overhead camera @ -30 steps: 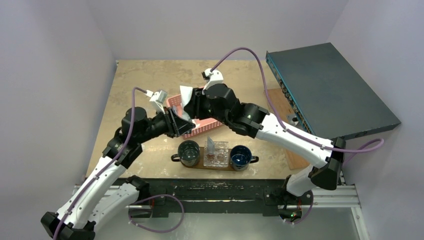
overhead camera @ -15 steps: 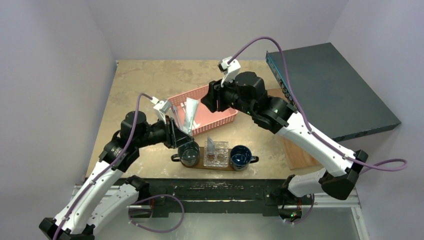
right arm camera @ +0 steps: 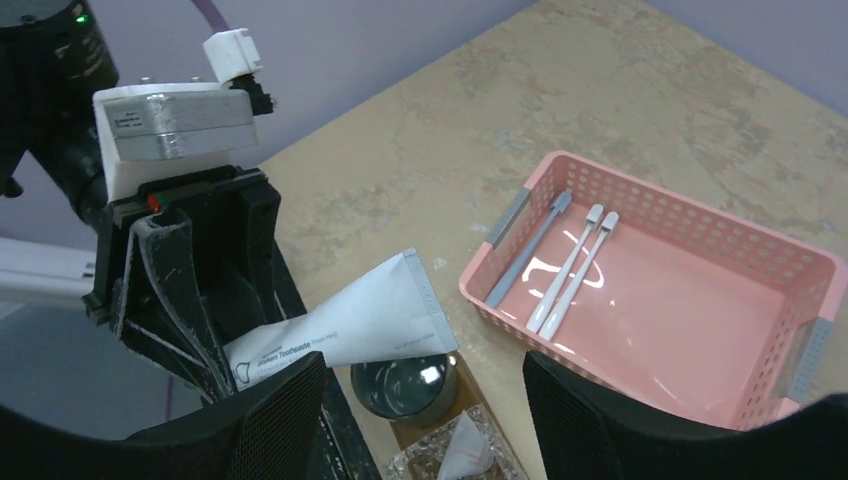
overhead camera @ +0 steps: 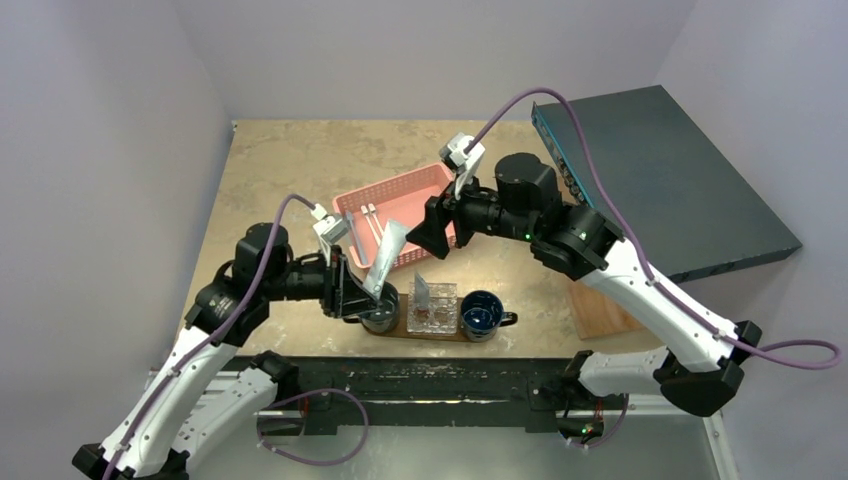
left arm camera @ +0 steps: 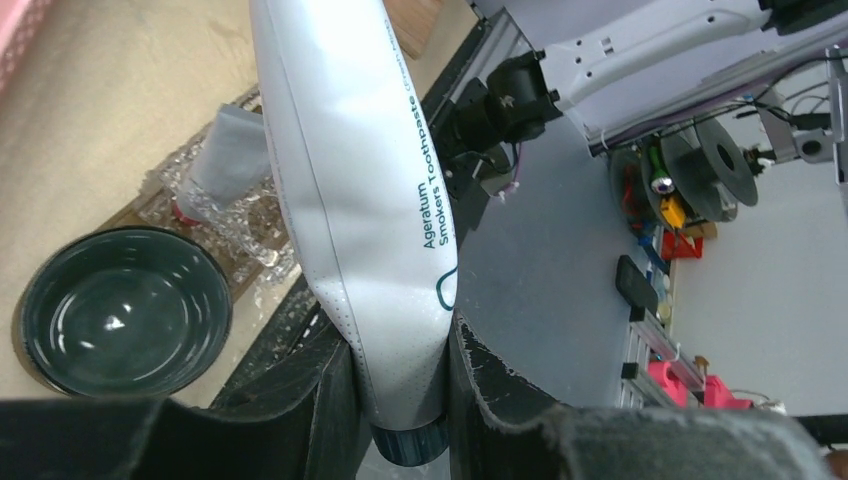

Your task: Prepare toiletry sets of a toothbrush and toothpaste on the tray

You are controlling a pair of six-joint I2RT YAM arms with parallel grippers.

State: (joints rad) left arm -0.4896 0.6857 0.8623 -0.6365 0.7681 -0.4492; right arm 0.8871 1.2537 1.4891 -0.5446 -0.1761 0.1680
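I need to close my right gripper on the flat end point(overhead camera: 394, 231) point(right arm camera: 428, 304) of the toothpaste tube, opposite the cap end that my left gripper holds.
My left gripper point(overhead camera: 362, 293) is shut on the cap end of a pale grey-white toothpaste tube point(overhead camera: 387, 255). It holds the tube slanting up over the left dark mug point(overhead camera: 378, 310) on the dark brown tray point(overhead camera: 403, 326). In the left wrist view the tube point(left arm camera: 350, 180) sits clamped between my fingers point(left arm camera: 405, 400). Two white toothbrushes point(right arm camera: 572, 268) and a grey one point(right arm camera: 530, 248) lie in the pink basket point(right arm camera: 640, 190). My right gripper point(overhead camera: 437, 228) is open and empty, above the gap between basket and tray.
The tray also bears a glass dish point(overhead camera: 432, 310) with a small pale tube point(overhead camera: 422, 290) and a blue mug point(overhead camera: 481, 315). A paler wooden board point(overhead camera: 597, 312) and a large dark box point(overhead camera: 650, 170) lie to the right.
My left gripper has carried the tube away from my right gripper and back to above the left mug. My right arm has drawn away to the right, uncovering the basket.
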